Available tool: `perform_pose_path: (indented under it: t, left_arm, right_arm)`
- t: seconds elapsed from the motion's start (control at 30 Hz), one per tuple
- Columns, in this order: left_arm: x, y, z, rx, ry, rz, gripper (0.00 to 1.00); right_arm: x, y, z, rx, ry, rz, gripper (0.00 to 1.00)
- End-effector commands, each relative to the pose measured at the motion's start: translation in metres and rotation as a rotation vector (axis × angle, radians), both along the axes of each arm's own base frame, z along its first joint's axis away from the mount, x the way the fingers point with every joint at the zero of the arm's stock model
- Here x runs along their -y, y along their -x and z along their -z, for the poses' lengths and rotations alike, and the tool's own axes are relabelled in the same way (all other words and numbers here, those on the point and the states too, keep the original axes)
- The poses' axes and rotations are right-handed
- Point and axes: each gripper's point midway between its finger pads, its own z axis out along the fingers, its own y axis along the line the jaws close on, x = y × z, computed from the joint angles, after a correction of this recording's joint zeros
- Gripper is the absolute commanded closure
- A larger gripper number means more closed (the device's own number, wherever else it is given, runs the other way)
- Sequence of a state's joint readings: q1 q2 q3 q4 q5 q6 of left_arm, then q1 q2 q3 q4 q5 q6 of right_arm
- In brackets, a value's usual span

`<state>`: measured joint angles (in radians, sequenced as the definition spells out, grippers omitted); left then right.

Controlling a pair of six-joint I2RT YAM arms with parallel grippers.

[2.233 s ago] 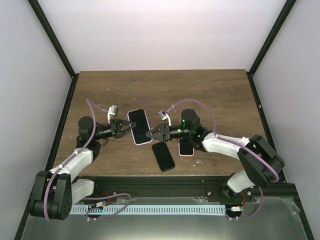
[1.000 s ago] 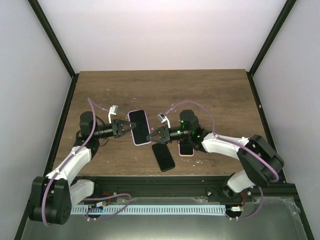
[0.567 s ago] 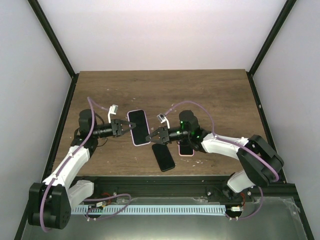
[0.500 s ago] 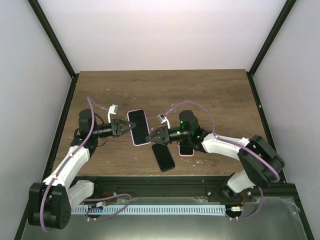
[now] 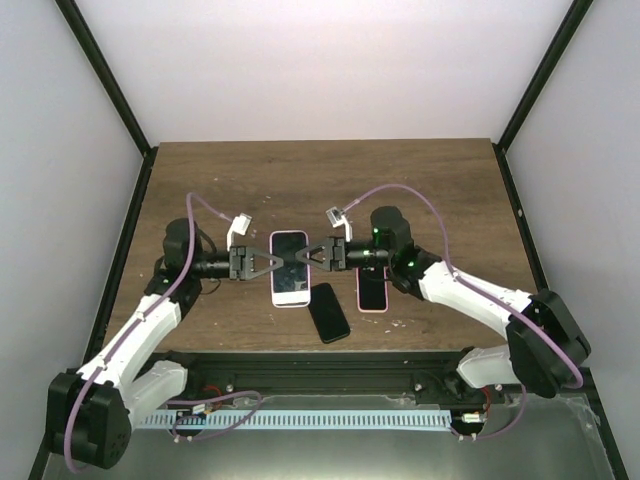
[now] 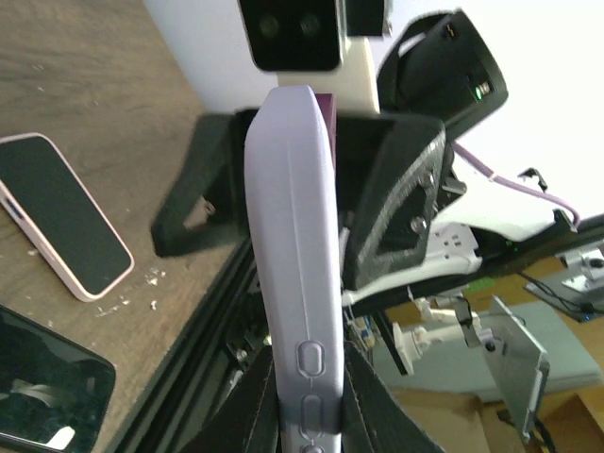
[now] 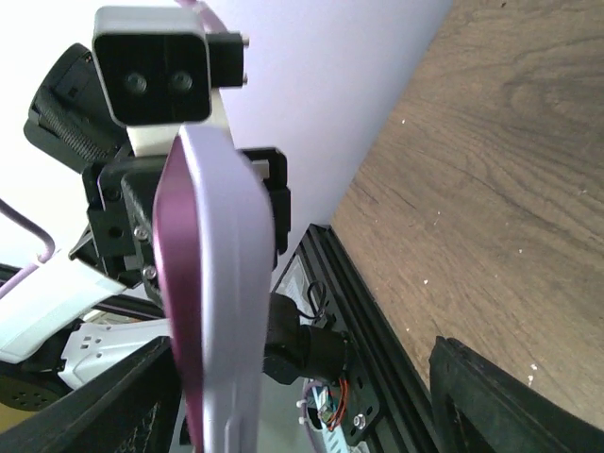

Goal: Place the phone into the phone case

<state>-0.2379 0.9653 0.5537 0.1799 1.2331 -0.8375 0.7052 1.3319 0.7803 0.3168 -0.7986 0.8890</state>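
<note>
I should let go of the lavender phone case with my left gripper on the wooden table [image 5: 266, 278] next to the black phone, opposite the pink-cased phone.
A lavender phone case [image 5: 290, 268] with a magenta phone edge [image 7: 175, 283] showing in it hangs above the table between both grippers, the phone's dark screen up, with a pale glare at the lower end. My left gripper [image 5: 268, 262] is shut on its left edge; in the left wrist view [image 6: 307, 401] both fingers pinch the case [image 6: 294, 236] at its side buttons. My right gripper [image 5: 310, 256] is at the case's right edge. In the right wrist view [image 7: 311, 387] its fingers [image 7: 510, 396] stand wide apart, and the case [image 7: 226, 311] lies close to the left one.
A bare black phone [image 5: 328, 312] lies on the wooden table [image 5: 420, 180] near the front edge. A pink-cased phone [image 5: 372, 290] lies beside it under my right arm, and shows in the left wrist view [image 6: 61, 226]. The black frame rail [image 5: 330, 360] runs along the front.
The held case has shifted right and turned from tilted to square, its face still dark but for a pale glare. My left arm reached further right. My right gripper rose to the case's right edge.
</note>
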Motion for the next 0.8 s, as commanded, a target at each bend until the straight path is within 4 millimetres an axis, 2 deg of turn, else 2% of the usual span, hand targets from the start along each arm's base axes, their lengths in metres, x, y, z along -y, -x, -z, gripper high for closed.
perform_pose_path:
  t: [0.0,0.17,0.3,0.4,0.63,0.77]
  left_arm:
    - [0.005,0.012,-0.02,0.077,0.028,0.067,0.98]
    - [0.007,0.013,-0.016,0.062,0.024,0.082,0.99]
    - [0.008,0.011,-0.011,0.053,0.013,0.08,0.99]
    - [0.009,0.009,-0.002,0.026,-0.009,0.083,0.99]
    - [0.007,-0.002,0.015,-0.001,-0.077,0.026,1.0]
    - [0.005,-0.008,0.03,-0.03,-0.144,-0.001,1.0]
  right_arm:
    - [0.005,-0.008,-0.031,0.068,-0.038,0.012,0.29]
    - [0.008,-0.01,-0.051,0.104,-0.079,0.018,0.43]
    - [0.007,-0.012,-0.062,0.125,-0.1,0.02,0.5]
    - [0.006,-0.013,-0.066,0.133,-0.106,0.018,0.57]
    - [0.005,-0.014,-0.069,0.14,-0.112,0.015,0.89]
    - [0.006,-0.018,-0.066,0.146,-0.082,0.042,0.96]
